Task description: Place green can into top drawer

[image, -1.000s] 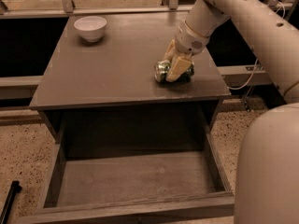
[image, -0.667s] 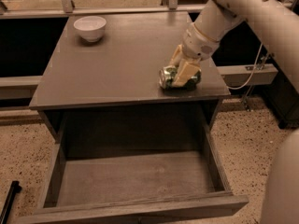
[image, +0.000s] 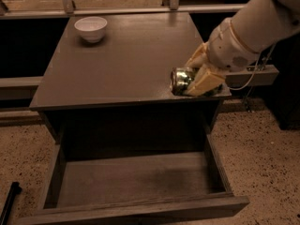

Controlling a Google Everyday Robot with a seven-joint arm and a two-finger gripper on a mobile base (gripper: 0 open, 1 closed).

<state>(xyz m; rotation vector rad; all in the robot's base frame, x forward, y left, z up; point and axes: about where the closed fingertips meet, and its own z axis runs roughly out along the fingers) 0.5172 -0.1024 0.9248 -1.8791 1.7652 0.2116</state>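
Next, I let go of the green can, now just above the table's front edge, with my gripper near the middle of the top drawer's bare grey bottom (image: 163,169).
The green can (image: 181,80) is held sideways with its silver end to the left, over the front right of the table top (image: 117,64). My gripper (image: 199,76) is shut on the can, with cream-coloured fingers (image: 205,81) on either side of it, just above the table's front edge. The white arm reaches in from the upper right. The top drawer (image: 133,182) stands pulled open below the table, its grey bottom bare, in front of and below the can.
A white bowl (image: 91,28) sits at the back left of the table top. A rail runs along behind the table. Speckled floor lies on both sides, with a dark object (image: 8,201) at the lower left.
My gripper has carried the can toward the table's front right edge, closer to the open drawer. The view has otherwise stayed the same, apart from the arm.
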